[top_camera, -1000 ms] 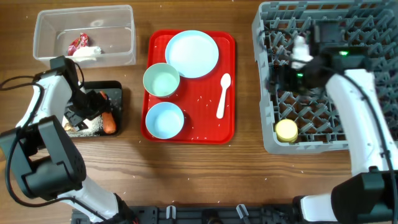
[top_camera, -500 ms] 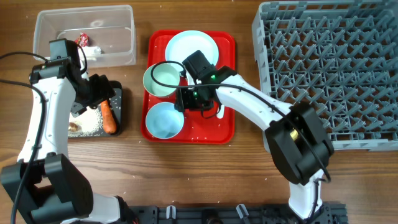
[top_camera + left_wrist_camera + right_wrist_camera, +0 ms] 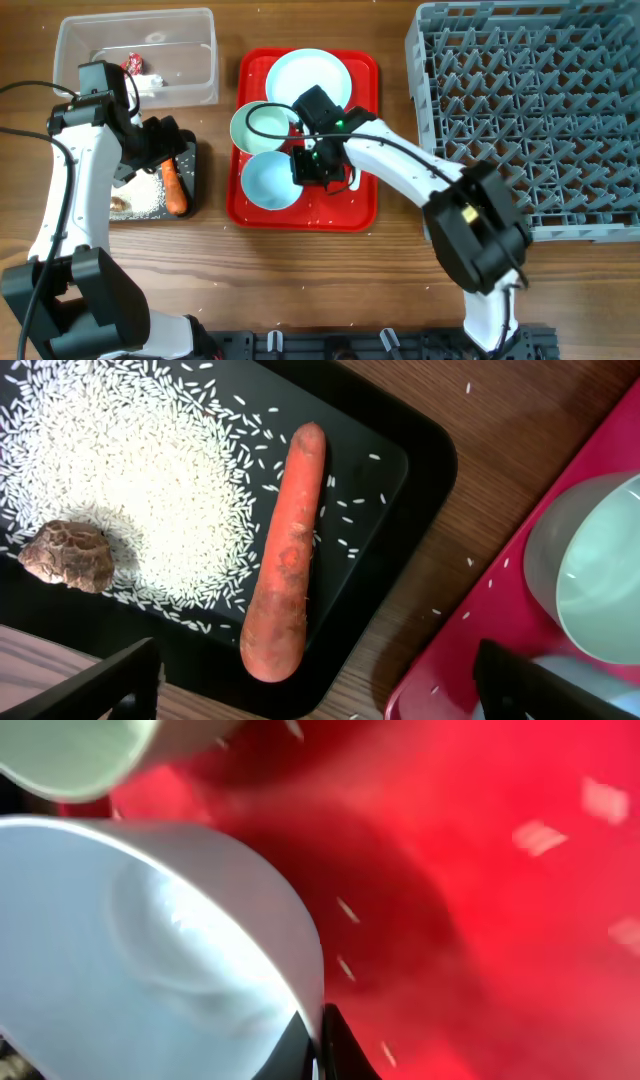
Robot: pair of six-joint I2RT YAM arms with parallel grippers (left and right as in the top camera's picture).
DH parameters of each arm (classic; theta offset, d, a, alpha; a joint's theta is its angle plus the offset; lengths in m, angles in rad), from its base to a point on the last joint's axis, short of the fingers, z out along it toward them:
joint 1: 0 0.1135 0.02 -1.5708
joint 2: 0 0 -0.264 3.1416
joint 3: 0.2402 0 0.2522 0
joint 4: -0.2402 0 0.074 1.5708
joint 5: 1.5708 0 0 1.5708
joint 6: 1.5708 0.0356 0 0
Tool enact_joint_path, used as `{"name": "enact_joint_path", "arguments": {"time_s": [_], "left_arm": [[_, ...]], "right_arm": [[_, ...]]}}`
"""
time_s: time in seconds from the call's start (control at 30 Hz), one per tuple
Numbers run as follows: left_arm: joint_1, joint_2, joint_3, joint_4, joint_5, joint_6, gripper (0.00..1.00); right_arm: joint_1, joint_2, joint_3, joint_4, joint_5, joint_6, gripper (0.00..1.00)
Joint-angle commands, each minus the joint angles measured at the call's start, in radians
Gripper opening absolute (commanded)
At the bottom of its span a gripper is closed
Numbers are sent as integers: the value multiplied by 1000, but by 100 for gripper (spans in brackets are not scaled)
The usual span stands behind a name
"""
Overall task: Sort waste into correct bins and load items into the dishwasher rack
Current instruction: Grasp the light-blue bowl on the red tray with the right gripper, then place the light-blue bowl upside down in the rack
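Observation:
Next, my right gripper sets the pale-blue bowl down in the grey rack's back corner [image 3: 446, 74] next to the red tray. The pale-blue bowl is already held in my right gripper above the red tray.
My right gripper [image 3: 306, 166] is shut on the right rim of the nearer pale-blue bowl [image 3: 266, 180] on the red tray [image 3: 362, 205]; the wrist view shows the thin rim pinched between the black fingertips [image 3: 340, 1045]. The bowl [image 3: 150, 940] looks tipped. The second bowl [image 3: 256, 128] and the plate [image 3: 306, 82] sit behind it. My arm hides the spoon. My left gripper [image 3: 322, 688] hangs open over the black tray [image 3: 400, 450], which holds the carrot [image 3: 288, 560], rice [image 3: 130, 480] and a brown lump [image 3: 68, 556]. The grey rack [image 3: 530, 120] stands at the right.
The clear tub [image 3: 190, 50] at the back left holds the red-and-white wrapper [image 3: 130, 65] with tissue. Stray rice grains lie on the red tray and on the wood beside it. The black tray [image 3: 190, 165] sits just left of the red tray.
My right arm came from the rack to the red tray and shut on the near bowl's rim; the bowl shifted slightly away. My left gripper opened wider over the black tray.

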Motion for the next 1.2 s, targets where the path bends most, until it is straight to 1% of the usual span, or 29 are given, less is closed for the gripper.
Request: {"name": "enact_joint_path", "arguments": {"time_s": [0.0, 0.07, 0.1, 0.13, 0.2, 0.27, 0.3, 0.33, 0.4, 0.5, 0.53, 0.57, 0.73, 0.83, 0.9, 0.97, 1.07, 1.17], "left_arm": [[-3, -6, 13, 3, -6, 5, 100], [-3, -6, 13, 3, -6, 5, 100], [-3, -6, 13, 3, -6, 5, 100], [-3, -6, 13, 3, -6, 5, 100], [-3, -6, 13, 3, -6, 5, 100], [-3, -6, 13, 3, -6, 5, 100], [-3, -6, 13, 3, -6, 5, 100], [-3, -6, 13, 3, -6, 5, 100], [-3, -6, 13, 3, -6, 5, 100], [-3, -6, 13, 3, -6, 5, 100], [-3, -6, 13, 3, -6, 5, 100], [-3, -6, 13, 3, -6, 5, 100], [-3, -6, 13, 3, -6, 5, 100], [-3, -6, 13, 3, -6, 5, 100], [-3, -6, 13, 3, -6, 5, 100], [-3, -6, 13, 3, -6, 5, 100], [-3, -6, 13, 3, -6, 5, 100], [-3, -6, 13, 3, -6, 5, 100]], "right_arm": [[-71, -227, 55, -115, 200, -67, 4], [-129, -343, 63, -159, 344, -75, 4], [-179, -431, 63, -165, 497, -92, 4], [-234, -499, 63, -154, 776, -116, 4], [-286, -502, 63, -93, 1007, -205, 4], [-327, -468, 63, 5, 1180, -294, 4], [-340, -444, 63, 85, 1280, -351, 4], [-350, -410, 63, 219, 1357, -475, 4], [-365, -320, 63, 477, 1421, -768, 4], [-372, -114, 63, 996, 1527, -1334, 4], [-372, -74, 63, 1073, 1533, -1413, 4], [-372, -38, 63, 1107, 1541, -1463, 4], [-401, 15, 63, 1067, 1565, -1420, 4], [-427, 32, 63, 988, 1554, -1329, 4], [-430, 38, 61, 862, 1488, -1214, 4], [-430, 39, 61, 799, 1423, -1119, 4], [-429, 46, 61, 742, 1342, -1041, 4], [-430, 98, 61, 733, 1344, -1034, 4]]}}
